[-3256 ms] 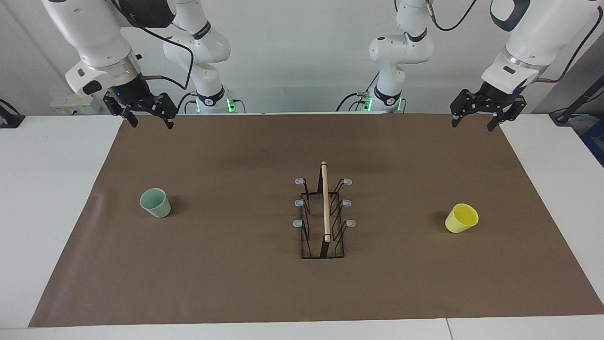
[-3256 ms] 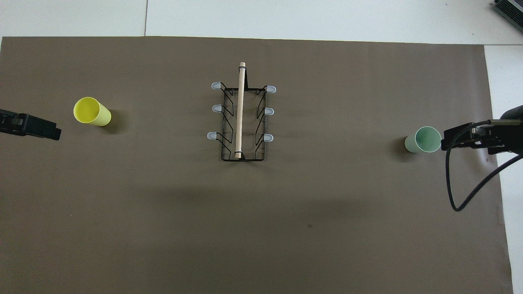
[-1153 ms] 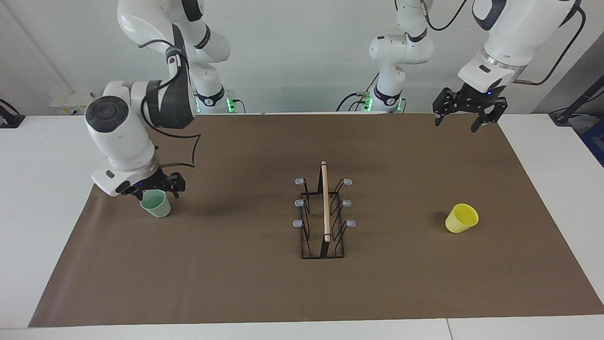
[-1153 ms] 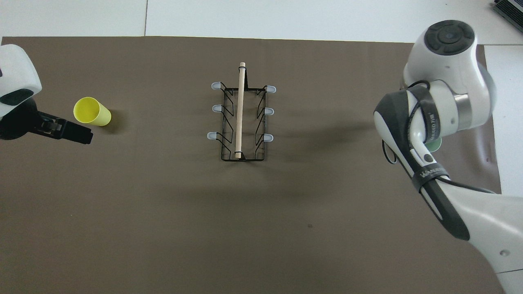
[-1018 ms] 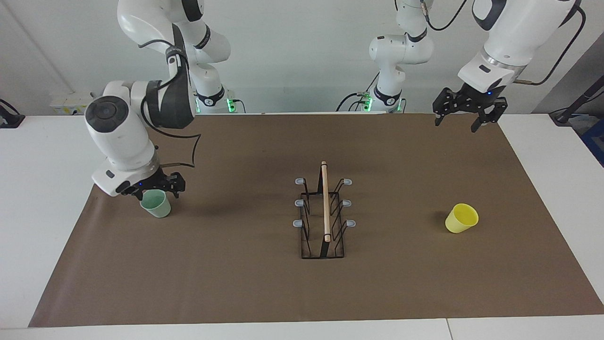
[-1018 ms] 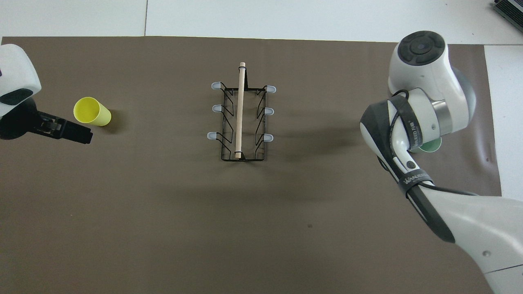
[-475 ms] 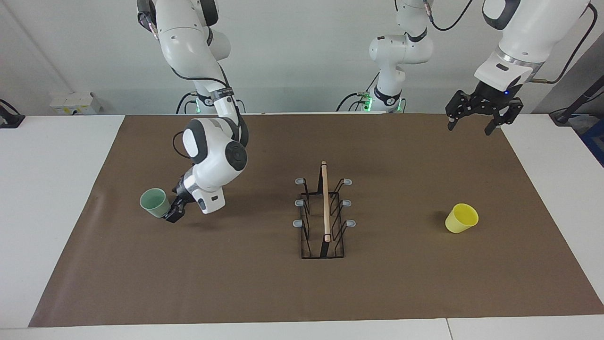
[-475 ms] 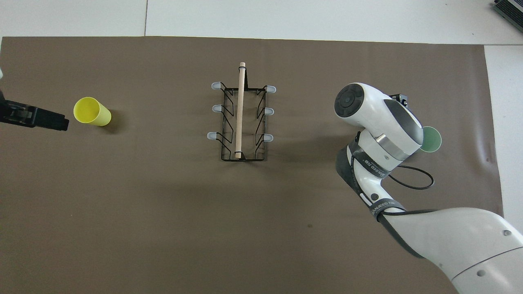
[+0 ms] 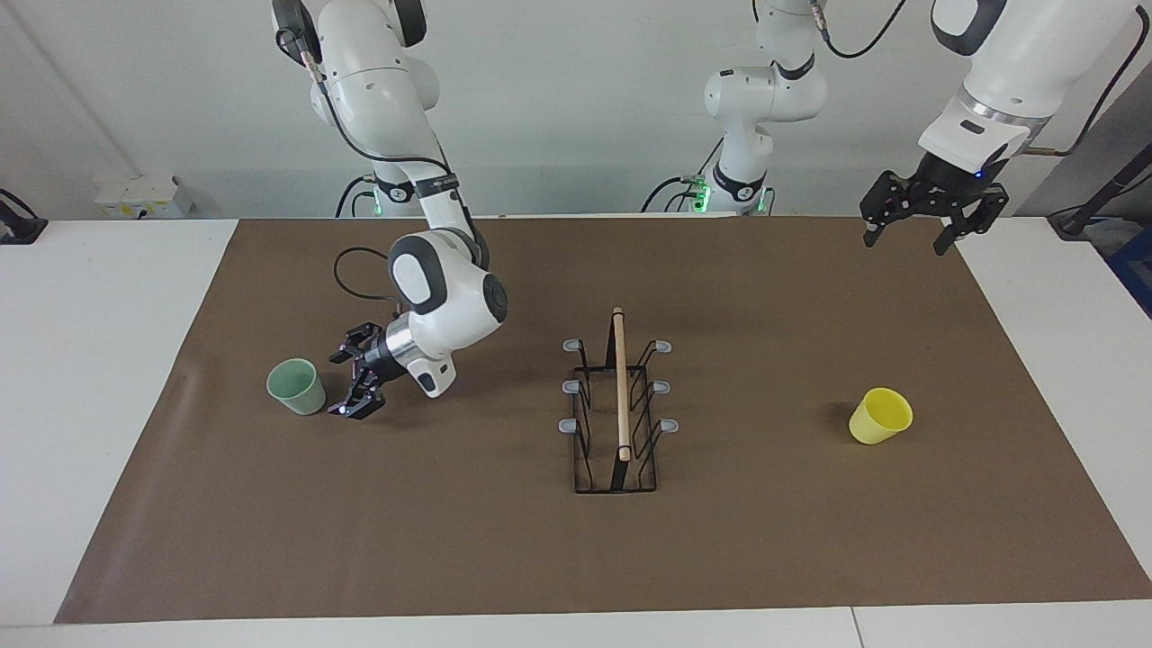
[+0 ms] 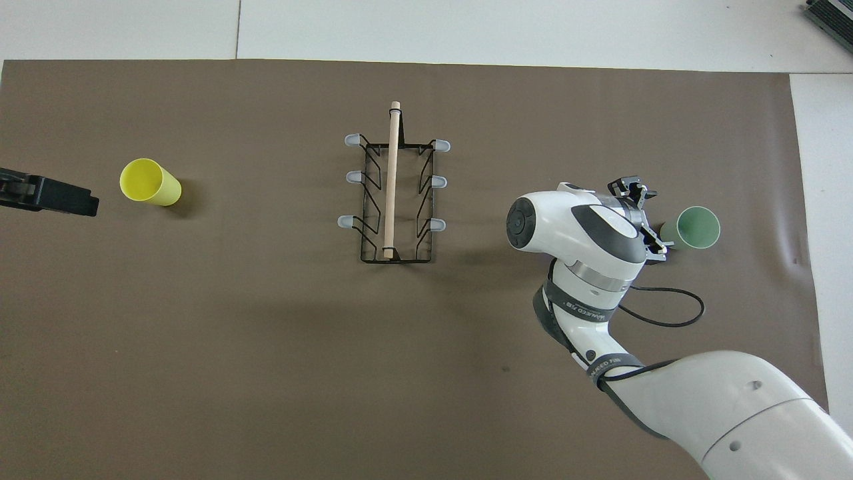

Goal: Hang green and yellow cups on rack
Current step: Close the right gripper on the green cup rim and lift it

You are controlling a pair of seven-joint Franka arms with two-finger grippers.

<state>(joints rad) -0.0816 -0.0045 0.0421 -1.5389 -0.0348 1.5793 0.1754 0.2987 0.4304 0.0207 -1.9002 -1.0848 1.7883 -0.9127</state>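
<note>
My right gripper is to close next around the body of the pale green cup (image 10: 674, 232), below the cup's open rim.
The pale green cup (image 9: 296, 386) stands upright on the brown mat toward the right arm's end; it also shows in the overhead view (image 10: 697, 228). My right gripper (image 9: 349, 383) is open and low, turned sideways, just beside the cup on its rack side, not holding it; it shows in the overhead view (image 10: 650, 221) too. The yellow cup (image 9: 879, 416) (image 10: 150, 182) stands toward the left arm's end. The black wire rack (image 9: 619, 405) (image 10: 393, 193) with its wooden rod stands mid-mat, its pegs bare. My left gripper (image 9: 905, 241) (image 10: 66, 198) hangs open, high over the mat's edge.
The brown mat (image 9: 504, 540) covers most of the white table. The right arm's cable (image 10: 673, 307) loops above the mat near the green cup.
My right arm has swung round the green cup to its rack side, and its gripper now lies sideways and open beside it. The cup has not moved. The left gripper shifted slightly.
</note>
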